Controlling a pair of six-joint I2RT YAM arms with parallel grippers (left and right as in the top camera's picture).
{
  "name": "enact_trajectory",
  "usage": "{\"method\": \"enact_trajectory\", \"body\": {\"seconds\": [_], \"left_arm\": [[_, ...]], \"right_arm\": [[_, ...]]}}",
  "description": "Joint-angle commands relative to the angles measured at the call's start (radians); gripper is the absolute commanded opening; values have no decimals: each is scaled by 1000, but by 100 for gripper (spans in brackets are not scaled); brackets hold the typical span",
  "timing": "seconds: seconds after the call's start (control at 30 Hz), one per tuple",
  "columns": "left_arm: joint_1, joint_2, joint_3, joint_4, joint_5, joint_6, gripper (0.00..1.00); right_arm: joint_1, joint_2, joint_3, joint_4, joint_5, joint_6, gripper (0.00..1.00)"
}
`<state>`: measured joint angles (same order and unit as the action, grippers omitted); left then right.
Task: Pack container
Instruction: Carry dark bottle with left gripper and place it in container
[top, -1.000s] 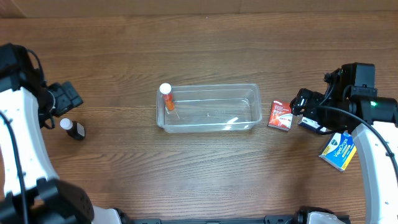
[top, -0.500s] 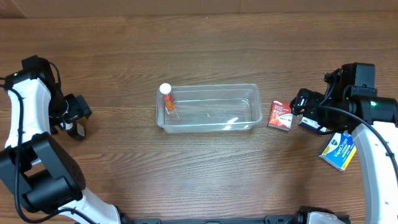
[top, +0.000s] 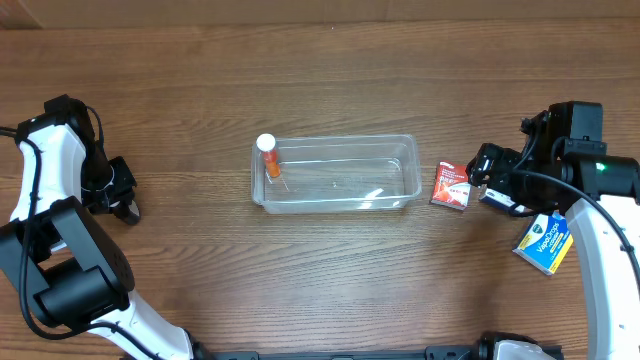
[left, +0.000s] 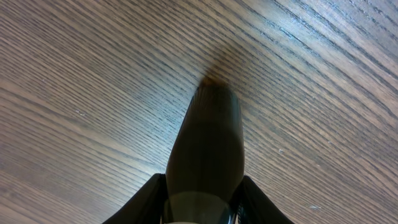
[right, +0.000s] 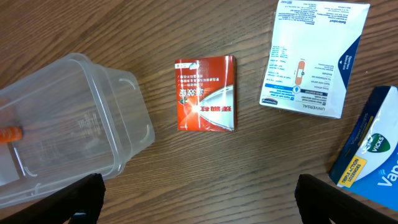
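The robot's left gripper should put the dark brown bottle down in the clear container (top: 275, 192), just in front of the orange bottle.
The clear container (top: 336, 139) stands mid-table with an orange, white-capped bottle (top: 268, 155) leaning in its left end. Far left, my left gripper (top: 124, 203) covers a small dark bottle, which the overhead view hides. The left wrist view shows that dark bottle (left: 208, 137) filling the gap, with my left gripper (left: 205, 202) shut on its sides. Right of the container lies a red packet (top: 451, 185). My right gripper (top: 493, 180) hovers beside the packet. In the right wrist view the red packet (right: 205, 93) and the container (right: 68, 124) lie ahead of my open, empty right gripper (right: 199, 202).
A white-and-blue box (right: 314, 56) lies to the right of the red packet. A blue Vicks box (top: 545, 243) sits at the right edge, under the right arm, and shows as the Vicks box (right: 370, 149) in the right wrist view. Bare wood surrounds everything.
My left gripper has come down over the dark bottle and closed on it. The right arm and the other items have not moved.
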<state>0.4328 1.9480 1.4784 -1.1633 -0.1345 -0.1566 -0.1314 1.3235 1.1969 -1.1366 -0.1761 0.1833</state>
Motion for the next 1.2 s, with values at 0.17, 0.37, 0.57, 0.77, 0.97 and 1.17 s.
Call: {"method": "enact_trajectory", "body": {"seconds": [0.17, 0.37, 0.57, 0.77, 0.97, 1.17], "left_arm": [[3, 6, 5, 1, 66, -4, 4], [-135, -223, 19, -34, 118, -1, 4], [-478, -544, 23, -64, 161, -158, 4], [-744, -556, 20, -92, 143, -285, 4], [-821, -396, 20, -74, 132, -309, 4], [-820, -265, 20, -31, 55, -311, 4]], "right_arm": [[-5, 1, 26, 5, -2, 3, 100], [-5, 1, 26, 5, -2, 4, 100], [-5, 1, 26, 5, -2, 4, 100], [-5, 1, 26, 5, -3, 4, 100], [-5, 1, 26, 5, -10, 4, 100], [-5, 1, 26, 5, -10, 4, 100]]}}
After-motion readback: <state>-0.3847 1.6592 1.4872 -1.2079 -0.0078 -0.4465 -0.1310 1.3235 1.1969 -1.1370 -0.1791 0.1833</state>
